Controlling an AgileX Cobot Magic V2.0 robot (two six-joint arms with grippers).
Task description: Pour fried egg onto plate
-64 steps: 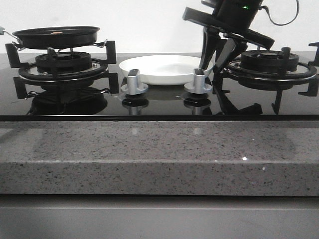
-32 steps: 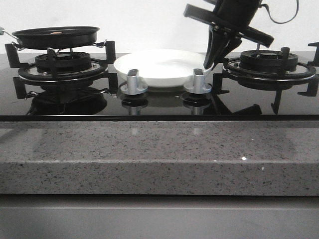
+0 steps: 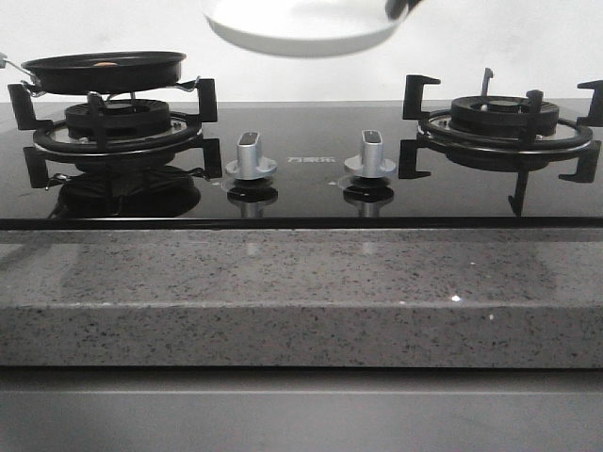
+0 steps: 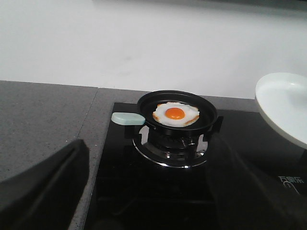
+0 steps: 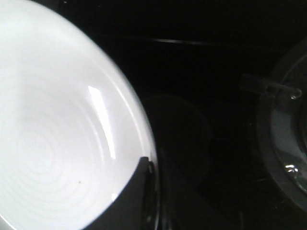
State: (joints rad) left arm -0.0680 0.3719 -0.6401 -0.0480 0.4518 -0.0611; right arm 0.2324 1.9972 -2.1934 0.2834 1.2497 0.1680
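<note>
Next, my left gripper will go to the pale green handle (image 3: 4,62) (image 4: 127,119) of the small black frying pan and close there.
The white plate (image 3: 297,30) hangs high above the hob's middle, cut by the top edge of the front view. My right gripper (image 5: 152,165) is shut on its rim; only a dark fingertip (image 3: 400,8) shows in front. The plate takes up the left half of the right wrist view (image 5: 53,139) and shows in the left wrist view (image 4: 285,108). The fried egg (image 4: 175,114), white with an orange yolk, lies in the small black frying pan (image 4: 177,109) on the left burner (image 3: 118,122). My left gripper (image 4: 148,191) is open and empty, well short of the pan, its fingers (image 4: 43,187) wide apart.
The pan has a pale green handle (image 4: 127,118). Two silver knobs (image 3: 251,157) (image 3: 369,155) stand at the hob's front middle. The right burner's black grate (image 3: 504,122) is bare. A grey speckled counter edge (image 3: 301,301) runs along the front.
My right gripper has closed on the plate's rim and lifted it from the hob, straight up to the top of the front view. The pan has not moved.
</note>
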